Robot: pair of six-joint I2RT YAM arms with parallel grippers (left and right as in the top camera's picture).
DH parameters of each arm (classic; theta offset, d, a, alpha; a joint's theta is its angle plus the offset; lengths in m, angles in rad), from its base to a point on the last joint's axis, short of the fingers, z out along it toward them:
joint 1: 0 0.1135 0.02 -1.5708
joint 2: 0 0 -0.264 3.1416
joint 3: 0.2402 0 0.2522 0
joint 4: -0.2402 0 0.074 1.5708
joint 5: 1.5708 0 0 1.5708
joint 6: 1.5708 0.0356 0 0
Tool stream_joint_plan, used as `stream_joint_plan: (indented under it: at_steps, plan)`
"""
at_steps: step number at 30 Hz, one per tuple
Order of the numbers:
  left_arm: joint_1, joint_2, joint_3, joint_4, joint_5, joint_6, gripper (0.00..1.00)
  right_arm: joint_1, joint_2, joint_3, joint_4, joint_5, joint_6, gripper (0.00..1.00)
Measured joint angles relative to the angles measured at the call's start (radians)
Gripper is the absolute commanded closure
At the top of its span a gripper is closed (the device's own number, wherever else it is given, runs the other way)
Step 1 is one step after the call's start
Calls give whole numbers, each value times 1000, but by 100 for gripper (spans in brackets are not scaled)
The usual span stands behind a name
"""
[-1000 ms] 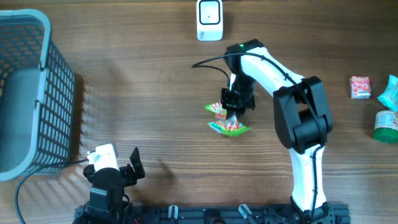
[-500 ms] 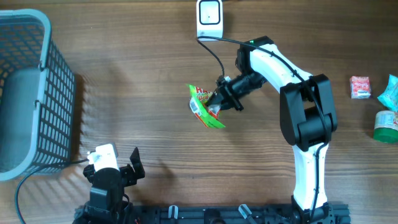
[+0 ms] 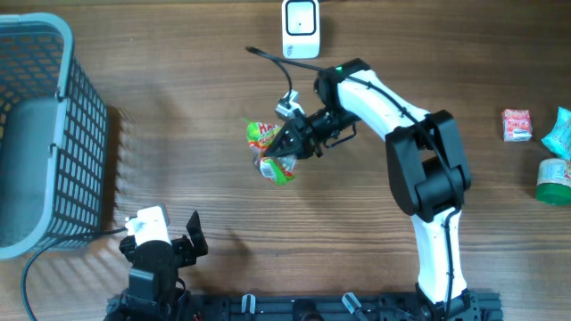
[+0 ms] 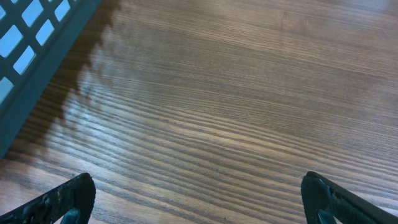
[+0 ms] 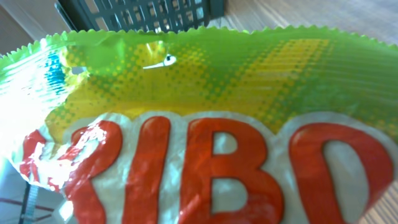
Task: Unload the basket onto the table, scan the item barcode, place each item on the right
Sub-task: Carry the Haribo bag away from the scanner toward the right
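My right gripper is going to put the green snack bag down on the bare wood (image 3: pixel 520 76) just beyond the red packet.
A green snack bag (image 3: pixel 268 148) with red letters hangs over the middle of the table, and my right gripper (image 3: pixel 291 141) is shut on its right end. The bag (image 5: pixel 205 124) fills the right wrist view and hides the fingers there. The white barcode scanner (image 3: pixel 301 28) stands at the table's far edge, beyond the bag and a little to its right. My left gripper (image 3: pixel 181 247) rests at the near left, its jaws wide open over bare wood (image 4: pixel 199 208).
A grey mesh basket (image 3: pixel 40 134) takes up the left side; its corner (image 4: pixel 28 46) shows in the left wrist view. At the right edge lie a red packet (image 3: pixel 517 125), a teal packet (image 3: pixel 560 132) and a green container (image 3: pixel 554 181).
The right gripper has swung the bag leftward and turned it, from below the scanner to left of it. The left arm has not moved.
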Motion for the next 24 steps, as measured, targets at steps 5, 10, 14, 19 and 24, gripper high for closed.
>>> stream_joint_plan:
  at_steps: [5,10,14,19,24]
  plan:
    - [0,0,0,0,0,0,0,30,0,0,9,-1,1,96]
    - [0,0,0,0,0,0,0,29,-5,16,-24,0,-3,95]
    - [0,0,0,0,0,0,0,31,-172,246,202,186,229,95]
    - [0,0,0,0,0,0,0,79,-437,330,474,699,610,95]
    - [0,0,0,0,0,0,0,89,-398,291,691,1298,631,95]
